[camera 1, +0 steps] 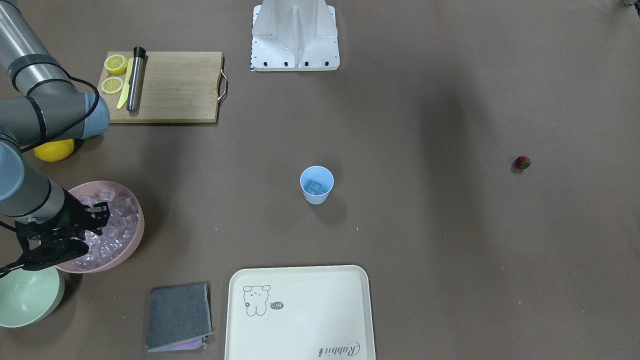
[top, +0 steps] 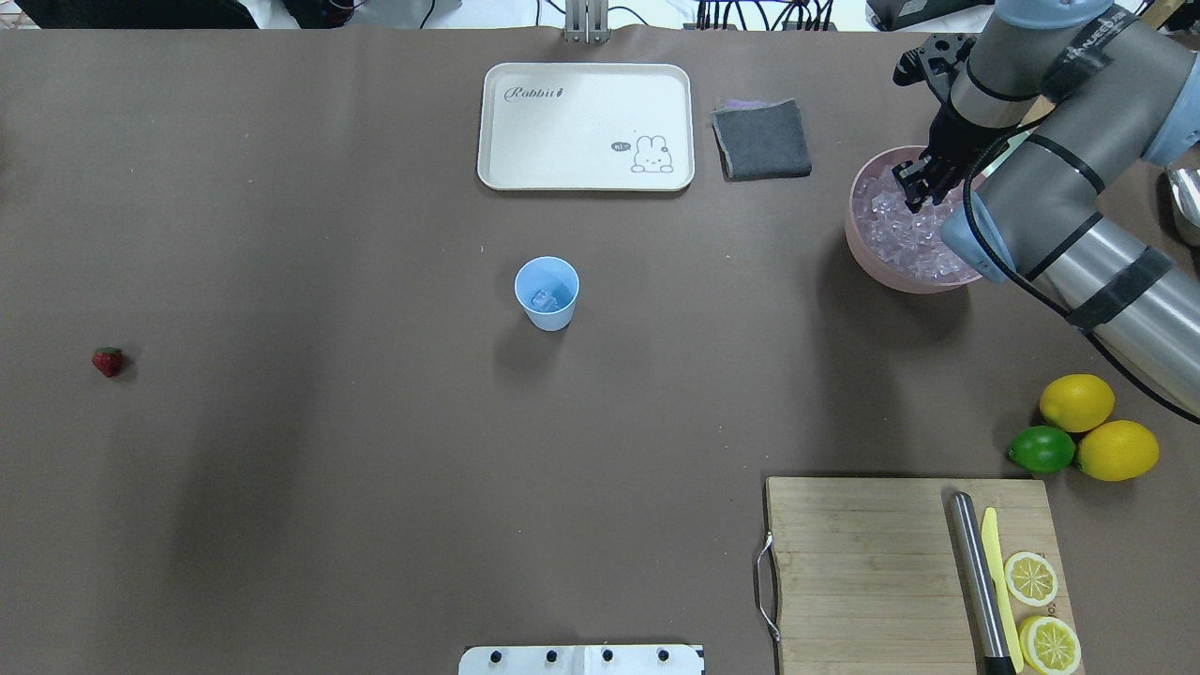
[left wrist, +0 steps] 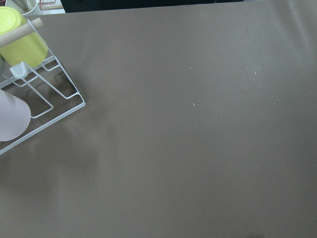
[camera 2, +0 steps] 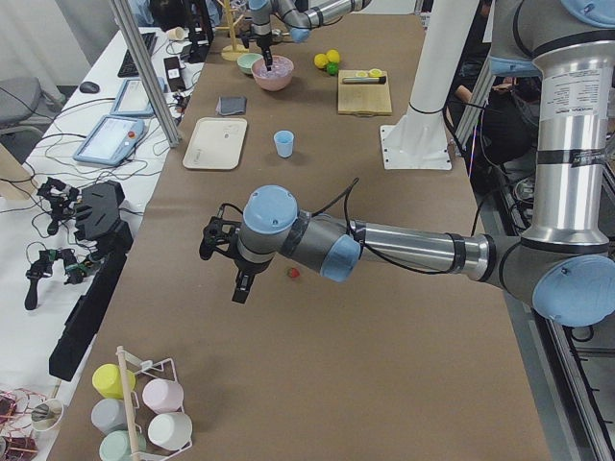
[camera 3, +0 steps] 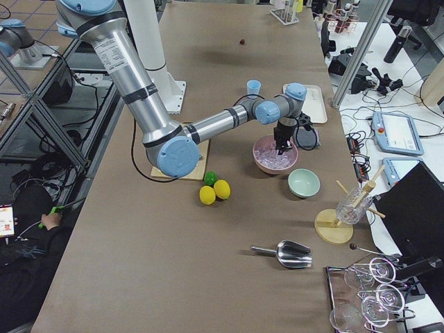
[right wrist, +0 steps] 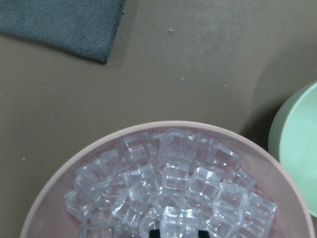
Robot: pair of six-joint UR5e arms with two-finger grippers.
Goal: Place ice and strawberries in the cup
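The ice cube, now still in the pink bowl, will drop from my right gripper over the ice inside the light-blue cup [camera 1: 314,185] that stands in the middle of the table.
The light-blue cup [camera 1: 316,194] [top: 547,311] stands mid-table with an ice cube [camera 1: 315,187] in it. Far off on my left side lies the strawberry [camera 1: 522,162] [top: 108,361]. The pink bowl [camera 1: 136,210] [top: 858,234] is heaped with ice [right wrist: 188,173]. My right gripper [camera 1: 100,217] [top: 914,187] reaches down into it. In the right wrist view its dark tips close on either side of one raised cube [right wrist: 181,223]. My left gripper [camera 2: 240,286] hovers near the strawberry [camera 2: 294,273]; it shows only in the exterior left view, so I cannot tell its state.
A pale-green bowl [camera 1: 30,300] sits beside the pink one, with a grey cloth [camera 1: 177,315] and a cream tray [camera 1: 310,300] nearby. A cutting board [camera 1: 175,85] holds lemon slices, a knife and a metal rod. Lemons and a lime [top: 1041,450] lie near it. A cup rack [left wrist: 29,74] stands at the table's left end.
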